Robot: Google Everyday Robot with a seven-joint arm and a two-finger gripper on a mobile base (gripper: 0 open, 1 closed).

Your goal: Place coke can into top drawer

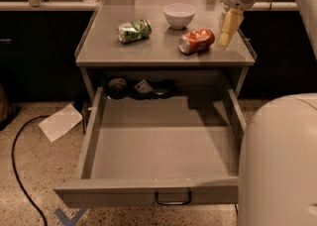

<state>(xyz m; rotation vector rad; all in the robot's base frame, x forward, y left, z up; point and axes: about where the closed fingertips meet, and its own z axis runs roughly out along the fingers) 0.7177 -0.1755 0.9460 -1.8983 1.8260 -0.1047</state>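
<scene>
My gripper closes next on the end of the coke can [206, 37] opposite the can's silver end.
The coke can [196, 41] lies on its side on the table top [148, 49], right of centre. It is red-orange with a silver end facing left. The top drawer [148, 193] is pulled fully out below the table, with a dark pull handle [173, 198] on its front panel. Its grey floor is bare except for dark items at the back. My gripper [227, 28] hangs from the upper right, pointing down just right of the coke can and slightly above the table top, holding nothing.
A green-and-white can [134, 30] lies on the table's left. A white bowl [179, 15] stands behind the coke can. Dark objects [141, 88] sit at the drawer's back. My white body [277, 160] fills the lower right. Paper [60, 122] and a cable [17, 170] lie on the floor.
</scene>
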